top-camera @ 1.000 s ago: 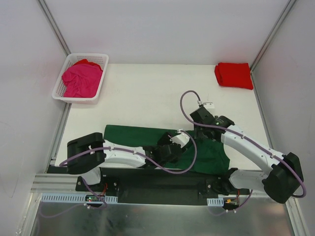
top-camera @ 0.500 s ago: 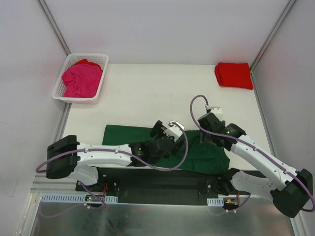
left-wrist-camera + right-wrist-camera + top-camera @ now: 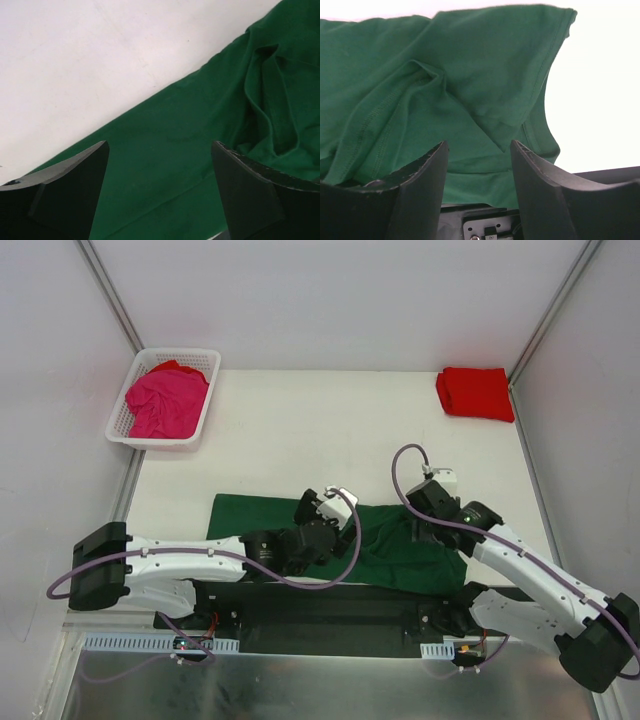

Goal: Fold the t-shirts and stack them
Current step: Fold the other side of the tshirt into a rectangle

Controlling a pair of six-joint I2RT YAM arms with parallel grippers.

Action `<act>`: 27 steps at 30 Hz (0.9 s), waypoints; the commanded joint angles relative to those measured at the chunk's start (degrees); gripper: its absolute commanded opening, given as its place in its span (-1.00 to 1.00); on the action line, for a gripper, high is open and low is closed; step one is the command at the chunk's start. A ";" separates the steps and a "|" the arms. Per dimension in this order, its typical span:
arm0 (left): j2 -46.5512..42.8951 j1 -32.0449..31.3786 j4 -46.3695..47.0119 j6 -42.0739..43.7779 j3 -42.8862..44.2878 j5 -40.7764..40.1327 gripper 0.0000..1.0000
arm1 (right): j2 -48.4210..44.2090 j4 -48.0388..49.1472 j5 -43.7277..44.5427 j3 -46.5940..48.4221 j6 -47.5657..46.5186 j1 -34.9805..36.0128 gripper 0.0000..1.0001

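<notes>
The dark green t-shirt's raised fold is beside my left gripper, which is over flat cloth, so I need to move it across and take the fold's near end (image 3: 276,149).
The dark green t-shirt (image 3: 385,550) lies spread and rumpled along the near edge of the table, with folds on its right half (image 3: 470,90). My left gripper (image 3: 322,512) hovers over the shirt's middle, open, and only flat green cloth (image 3: 160,150) shows between its fingers (image 3: 65,190). Over the shirt's right end my right gripper (image 3: 428,532) is open too, with the sleeve and hem below its fingers (image 3: 550,190). The red t-shirt (image 3: 475,392) sits folded at the far right corner. The pink t-shirt (image 3: 165,400) is bunched in the basket.
The white lattice basket (image 3: 160,443) stands at the far left corner. A black mounting rail (image 3: 320,615) runs along the near edge under the shirt's hem. Grey walls close in the table on the left, right and back.
My left gripper has opened and drawn back left over the shirt's middle as the arm stretched out. The right gripper has moved toward the near right, over the shirt's right end.
</notes>
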 commanded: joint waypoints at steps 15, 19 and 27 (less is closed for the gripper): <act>12.50 -9.66 0.18 -5.26 8.96 4.43 0.64 | -1.41 1.88 -1.74 -3.40 3.07 0.07 0.05; 13.55 -9.66 0.27 -4.74 8.79 4.35 0.63 | 0.43 4.09 -2.70 -3.93 3.42 -0.02 0.00; 15.49 -9.66 1.67 -3.41 8.70 3.82 0.46 | 1.32 4.79 -2.88 -3.76 3.16 0.07 -0.02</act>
